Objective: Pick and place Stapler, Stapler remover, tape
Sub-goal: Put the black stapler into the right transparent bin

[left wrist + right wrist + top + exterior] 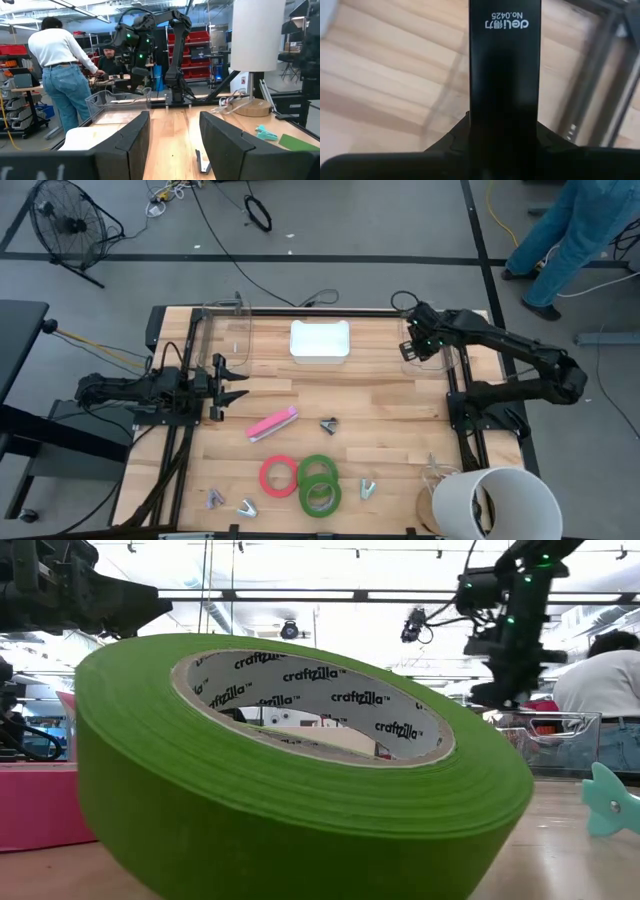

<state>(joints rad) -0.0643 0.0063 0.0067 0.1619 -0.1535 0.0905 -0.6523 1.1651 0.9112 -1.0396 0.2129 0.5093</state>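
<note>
My right gripper needs to let go of the black stapler inside the clear bin (434, 351) (530, 85) beneath it, toward the black rail side.
My right gripper (412, 348) is at the table's far right, above a clear bin (440, 352), shut on a black stapler (505, 75). My left gripper (228, 380) waits open and empty at the table's left; its fingers also show in the left wrist view (172, 145). A pink stapler (272, 423) lies mid-table. One red-pink tape roll (279, 475) and two green tape rolls (317, 470) (320, 496) lie near the front edge, one green roll leaning tilted on the other; one green roll fills the low view (300, 780). Small staple removers lie at mid-table (328, 425), front right (368, 488) and front left (215, 498). My right gripper pinches the black stapler between its two fingers (451, 146), on the stapler's two long sides (476, 120) near the middle of its length. The stapler lies crosswise to the fingers, its printed face toward the camera. It is lifted clear of the table.
A white tray (320, 340) sits at the far middle. A second clear bin (225, 320) stands at the far left. A white cylinder on a round base (495, 500) stands at the front right corner. People stand beyond the table (60, 65).
</note>
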